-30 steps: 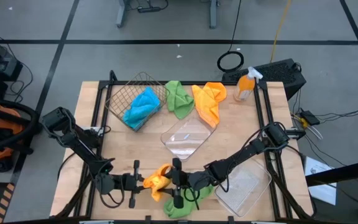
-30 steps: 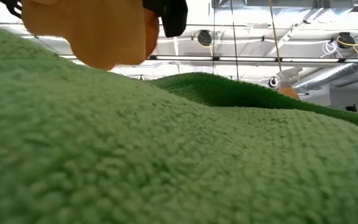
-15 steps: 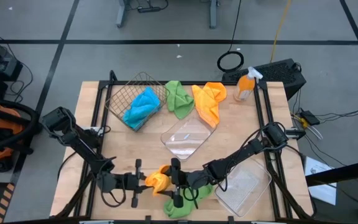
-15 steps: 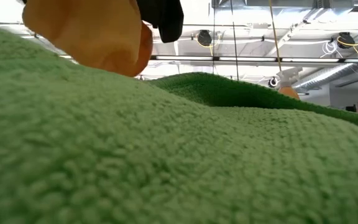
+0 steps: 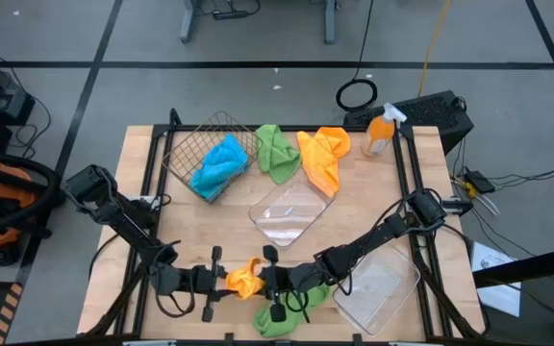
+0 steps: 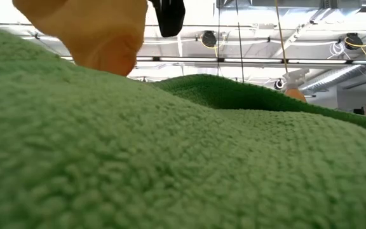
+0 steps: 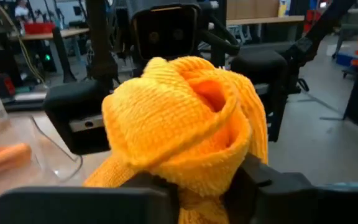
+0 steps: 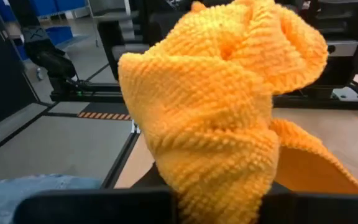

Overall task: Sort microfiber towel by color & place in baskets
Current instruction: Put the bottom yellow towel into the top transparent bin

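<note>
My right gripper will let go of the orange towel in the far half of the clear tray [image 5: 299,199] at the middle of the table.
An orange towel [image 5: 243,280] is bunched between my two grippers near the table's near edge. My left gripper [image 5: 217,284] is shut on it from the left, my right gripper [image 5: 269,283] from the right. A lime green towel [image 5: 287,312] lies under the right arm and fills the low view [image 6: 183,159]. A blue towel [image 5: 219,163] lies in the dark wire basket [image 5: 186,144]. A second green towel [image 5: 275,149] and a second orange towel [image 5: 320,156] lie on the far part of the table. The other blue towel is hidden. My left gripper pinches a gathered fold of the orange towel [image 7: 197,165] between its two fingers, level, from the table's left. The bunch bulges out beyond the fingers. My right gripper pinches the opposite side of the same bunch [image 8: 219,158], level, from the table's right. Several layers are crumpled together in each hold.
One clear tray [image 5: 287,213] lies at the table's middle, and another [image 5: 381,284] sits near the right edge under the right arm. An orange spray bottle [image 5: 381,130] stands at the far right corner. Bare wood shows left of the middle tray.
The left gripper has moved a little toward the right gripper. The orange towel, earlier spread loosely between the two grippers with a flap trailing toward the near edge, is now gathered into a tighter bunch between them.
</note>
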